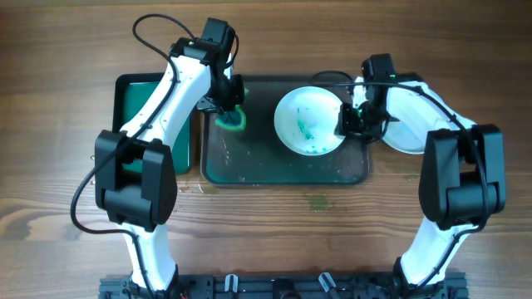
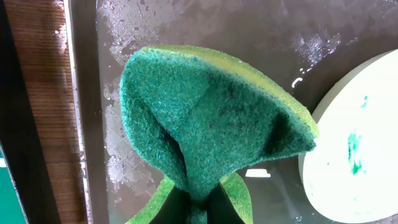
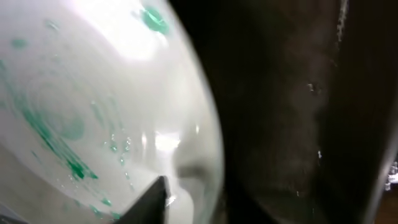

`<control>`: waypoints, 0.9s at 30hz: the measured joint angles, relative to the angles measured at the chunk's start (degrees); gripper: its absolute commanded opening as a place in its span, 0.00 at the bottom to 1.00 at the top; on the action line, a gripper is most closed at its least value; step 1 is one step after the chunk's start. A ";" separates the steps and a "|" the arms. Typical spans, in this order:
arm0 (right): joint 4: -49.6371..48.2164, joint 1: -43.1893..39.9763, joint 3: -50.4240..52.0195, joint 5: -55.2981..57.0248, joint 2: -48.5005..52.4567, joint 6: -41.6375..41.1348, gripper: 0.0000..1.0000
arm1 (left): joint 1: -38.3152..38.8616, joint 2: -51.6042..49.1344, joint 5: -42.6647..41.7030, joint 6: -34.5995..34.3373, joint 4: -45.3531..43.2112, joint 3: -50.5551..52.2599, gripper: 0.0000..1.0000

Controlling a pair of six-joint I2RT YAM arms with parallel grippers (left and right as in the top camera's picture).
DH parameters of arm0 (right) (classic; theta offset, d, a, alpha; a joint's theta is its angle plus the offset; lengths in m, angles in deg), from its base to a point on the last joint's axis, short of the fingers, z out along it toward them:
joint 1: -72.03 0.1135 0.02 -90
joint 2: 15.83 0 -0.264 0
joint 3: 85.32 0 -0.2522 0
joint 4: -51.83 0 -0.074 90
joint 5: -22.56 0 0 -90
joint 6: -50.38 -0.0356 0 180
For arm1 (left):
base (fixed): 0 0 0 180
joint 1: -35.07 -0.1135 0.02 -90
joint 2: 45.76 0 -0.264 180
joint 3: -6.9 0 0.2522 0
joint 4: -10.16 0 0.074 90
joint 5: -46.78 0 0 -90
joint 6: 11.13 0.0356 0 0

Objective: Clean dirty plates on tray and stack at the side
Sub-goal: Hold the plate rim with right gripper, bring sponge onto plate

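Note:
One finger of my right gripper is just over the plate's smeared inside and the other is outside the rim, so next I close and pinch just the plate's rim (image 3: 217, 155) before scrubbing with the sponge.
A white plate (image 1: 307, 122) with teal-green streaks lies flat in the dark tray (image 1: 287, 173). My right gripper (image 1: 343, 122) is open around the plate's right rim; the right wrist view shows one finger over the smeared plate face (image 3: 93, 112), with the other outside the rim. My left gripper (image 1: 226, 104) is shut on a green sponge (image 1: 232, 118) over the tray's left part, apart from the plate. In the left wrist view the sponge (image 2: 211, 124) bends out of the jaws (image 2: 199, 208), with the plate (image 2: 360, 162) to its right.
Another white plate (image 1: 409, 137) lies on the table just right of the tray, partly hidden under my right arm. A smaller bright green tray (image 1: 137, 101) sits left of the dark tray. The tray floor (image 2: 186, 31) is wet with droplets. A faint green stain (image 1: 317, 201) marks the table.

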 measured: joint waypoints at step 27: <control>-14.97 -0.02 2.97 1.07 -0.13 10.47 0.04 | 0.00 0.00 0.00 0.00 0.00 0.00 0.04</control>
